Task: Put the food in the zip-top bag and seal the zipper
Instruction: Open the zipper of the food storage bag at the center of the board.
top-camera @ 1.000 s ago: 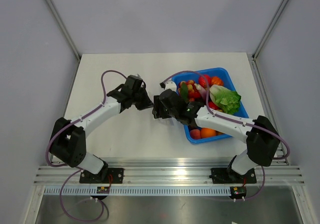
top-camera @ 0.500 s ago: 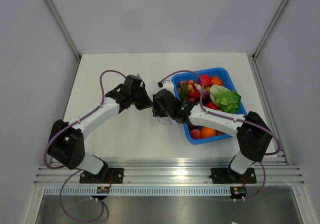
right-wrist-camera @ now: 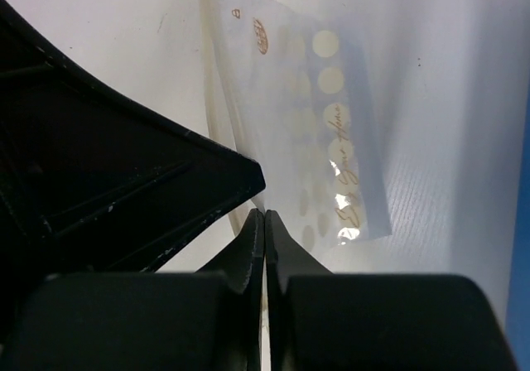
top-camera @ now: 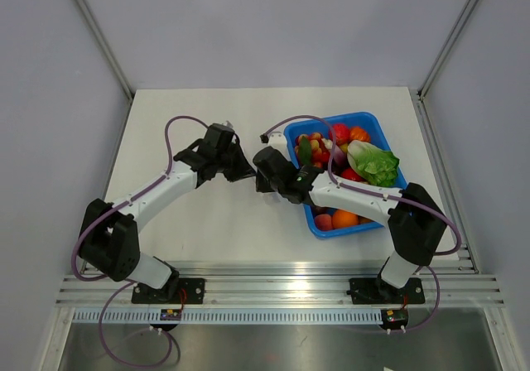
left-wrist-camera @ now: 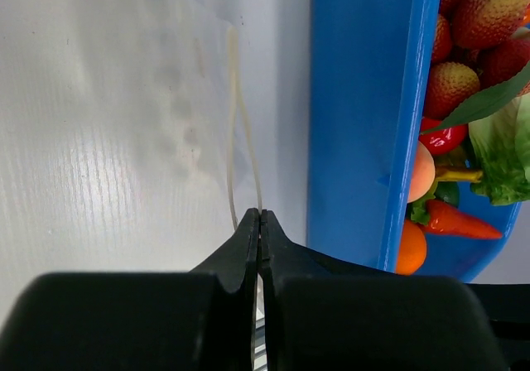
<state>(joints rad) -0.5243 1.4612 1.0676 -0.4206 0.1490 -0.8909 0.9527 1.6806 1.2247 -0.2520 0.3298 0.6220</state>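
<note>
The two grippers pinch the same zipper strip and the other strip hangs free, so the robot's left gripper needs to open and take the free zipper strip (left-wrist-camera: 230, 166) before the bag is spread.
The zip-top bag (right-wrist-camera: 323, 131), clear film with pale dots and gold lettering, hangs edge-on between my two grippers just left of the blue tray. Its zipper (left-wrist-camera: 234, 98) shows as two thin pale strips that part slightly and run down into my left gripper (left-wrist-camera: 261, 214), which is shut on the bag's edge. My right gripper (right-wrist-camera: 264, 214) is shut on the bag's edge too, right beside the left gripper's black fingers (right-wrist-camera: 149, 172). From above, the left gripper (top-camera: 247, 172) and right gripper (top-camera: 262, 178) nearly touch. The food is out of view; I cannot pick it out among the tray's produce.
The blue tray (top-camera: 377, 125) stands at the right, holding strawberries, orange and peach fruits, a carrot and a green cabbage (top-camera: 374, 164). Its near wall (left-wrist-camera: 364, 114) rises close beside the bag. The right forearm crosses over the tray from its left side to its front-right corner.
My right gripper has shifted a little left toward the left gripper and closed from open onto the bag's edge. The left gripper has stayed shut in place.
</note>
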